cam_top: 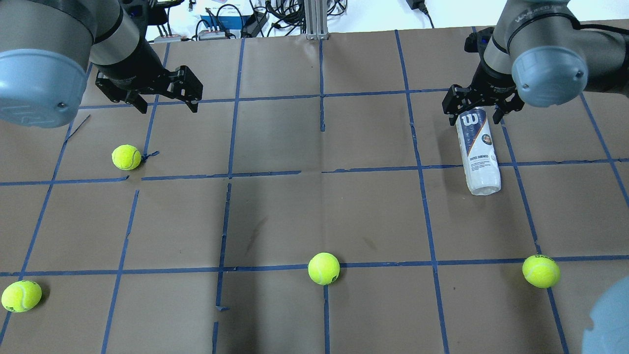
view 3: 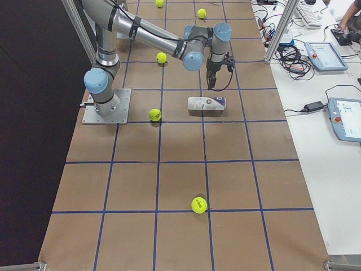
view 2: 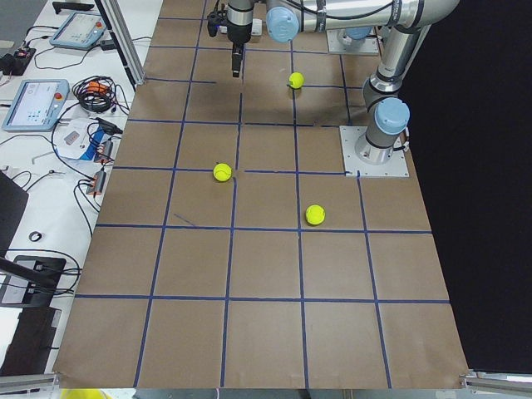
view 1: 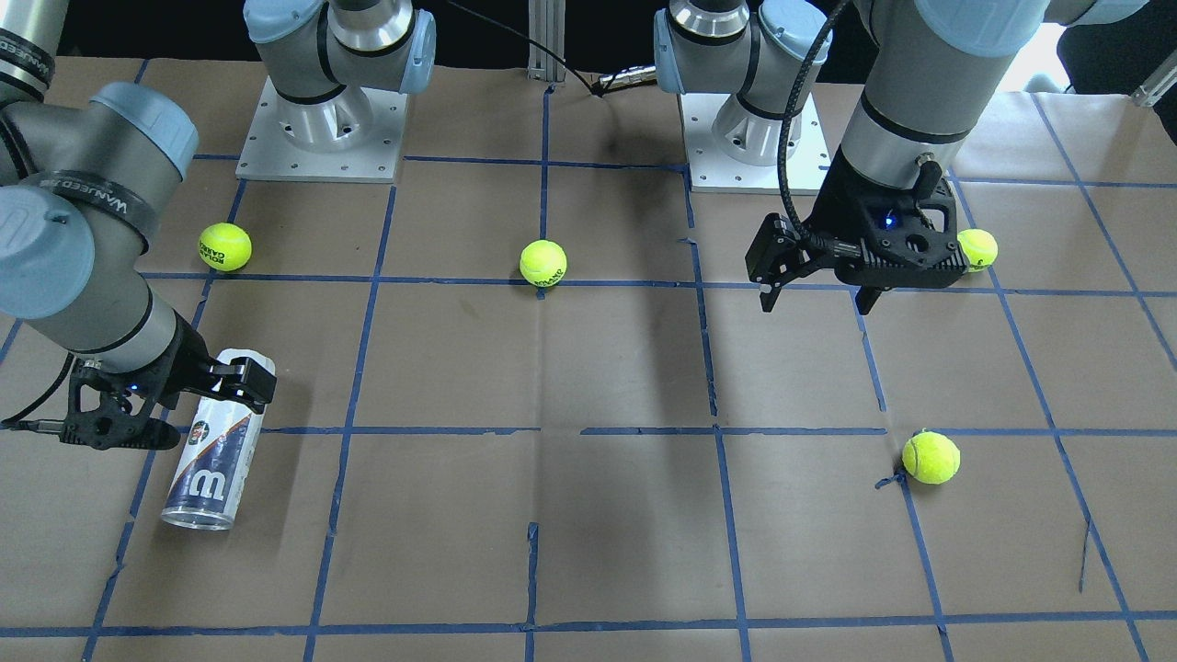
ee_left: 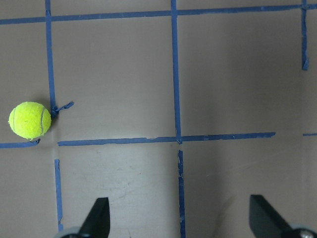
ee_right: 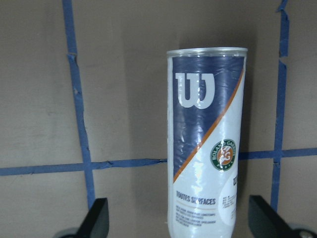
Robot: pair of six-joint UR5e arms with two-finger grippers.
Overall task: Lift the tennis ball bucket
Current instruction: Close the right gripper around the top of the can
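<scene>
The tennis ball bucket is next for my right gripper. Next, I move that gripper there and close it around the bucket's middle, at the orange stripe (view 1: 222, 432) (ee_right: 205, 136) beside the white W.
The tennis ball bucket (view 1: 216, 450) is a clear can with a navy and white "W" label. It lies on its side on the brown paper on my right side, and shows in the overhead view (cam_top: 477, 150) and the right side view (view 3: 206, 105). My right gripper (view 1: 204, 405) hangs open above it (cam_top: 477, 114). In the right wrist view the bucket (ee_right: 205, 144) runs down between the two spread fingertips (ee_right: 96, 220), which do not touch it. My left gripper (view 1: 817, 299) is open and empty above bare paper (cam_top: 167, 105) (ee_left: 181, 220).
Several yellow-green tennis balls lie loose on the table: one beside the left gripper (cam_top: 126, 157) (ee_left: 29, 120), one mid-table (cam_top: 323, 268), one near the right base (cam_top: 540, 271), one near the left base (cam_top: 20, 296). Blue tape lines grid the paper.
</scene>
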